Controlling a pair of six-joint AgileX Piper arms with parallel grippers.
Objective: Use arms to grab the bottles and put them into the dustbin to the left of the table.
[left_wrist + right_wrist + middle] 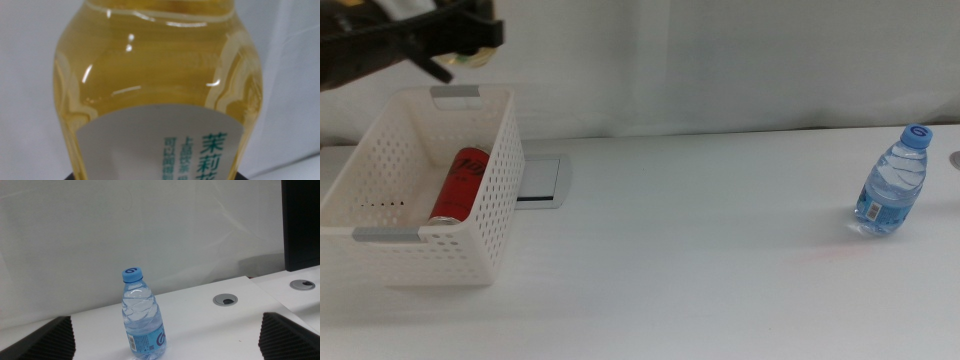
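The robot's left gripper should release the yellow-drink bottle inside the dustbin, lying lengthwise (446, 190) against the slim red can.
My left gripper (460, 45) hangs high above the far end of the basket (450, 262), shut on the yellow-drink bottle (155, 75), which fills the left wrist view. In the middle view only a yellowish sliver of that bottle (472, 60) shows under the jaws. A slim red can (458, 185) lies inside the basket. The small water bottle (893, 185) with a blue cap stands upright at the table's right side. In the right wrist view the water bottle (142, 317) stands ahead of my right gripper (166, 325), which is open, jaws wide apart and short of it.
The white table (700, 250) carries a flat grey-white plate (540, 180) just right of the basket. Beyond the water bottle are two round grey cable grommets (225, 299) and a dark panel (300, 225). A white wall backs the scene.
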